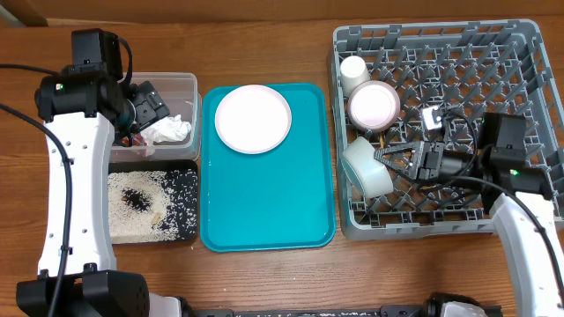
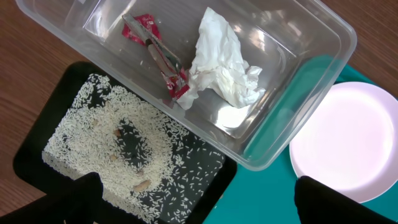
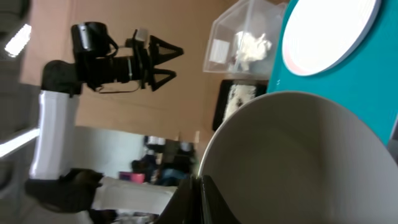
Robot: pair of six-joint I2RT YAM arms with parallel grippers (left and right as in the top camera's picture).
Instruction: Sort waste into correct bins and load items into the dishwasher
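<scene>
My right gripper needs to let go of the white bowl in the grey dish rack's near corner (image 1: 371,171) next to the teal tray.
The clear tub (image 1: 189,84) holds a crumpled white napkin (image 2: 224,68) and a red wrapper (image 2: 158,53). The black tray (image 1: 189,180) in front of it holds loose rice (image 2: 106,137). My left gripper (image 2: 199,199) is open and empty above these bins; it also shows in the overhead view (image 1: 145,106). My right gripper (image 1: 388,160) is shut on the rim of a white bowl (image 3: 298,162), held tilted over the grey dish rack (image 1: 520,53). The rack holds a pinkish bowl (image 1: 374,104) and a white cup (image 1: 355,72). A white plate (image 1: 253,119) lies on a teal tray. Wooden chopsticks show partly in the rack, by the bowls.
The teal serving tray (image 1: 264,202) lies between the bins and the rack on the wooden table (image 1: 264,273). Cables run along both arms. The held white bowl (image 1: 366,167) sits near the rack's left wall.
</scene>
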